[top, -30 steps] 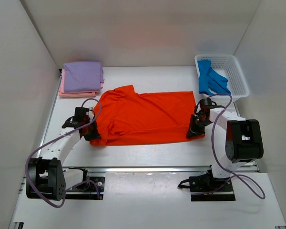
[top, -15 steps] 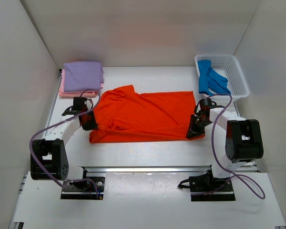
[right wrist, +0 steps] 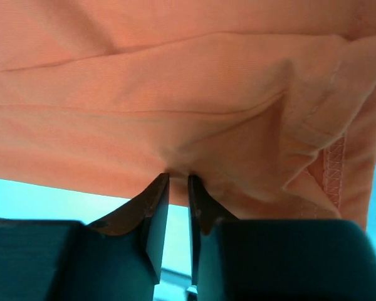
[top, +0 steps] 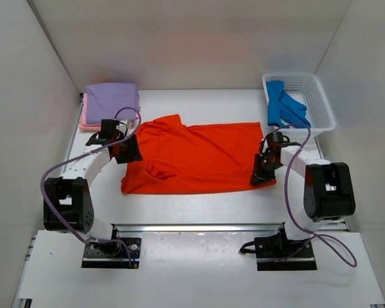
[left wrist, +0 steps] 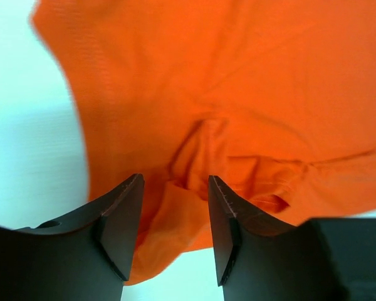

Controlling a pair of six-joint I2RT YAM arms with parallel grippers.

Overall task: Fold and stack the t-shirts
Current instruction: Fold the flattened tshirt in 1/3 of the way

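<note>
Next, the left gripper closes on the orange-red t-shirt's far sleeve at the sleeve's edge [top: 157, 122], near the folded lavender t-shirt.
The orange-red t-shirt [top: 199, 157] lies spread flat across the middle of the table, with a small crease near its left sleeve. My left gripper [top: 129, 151] is at the shirt's left edge. In the left wrist view it [left wrist: 174, 183] is open, and loose orange cloth [left wrist: 238, 81] lies under and between the fingers without being pinched. My right gripper [top: 262, 172] is at the shirt's near right corner. There its jaws [right wrist: 178, 178] stand close together, and the cloth [right wrist: 175, 81] lies unpinched under their slightly parted tips.
A folded lavender t-shirt [top: 112, 102] lies on a pink one [top: 90, 123] at the far left. At the far right a white mesh basket [top: 322, 106] holds a crumpled blue t-shirt [top: 283, 106]. White walls enclose the table on three sides.
My left gripper has let go of the shirt's left edge, opened, and moved away from me and slightly right. The right arm has stayed in place at the corner.
</note>
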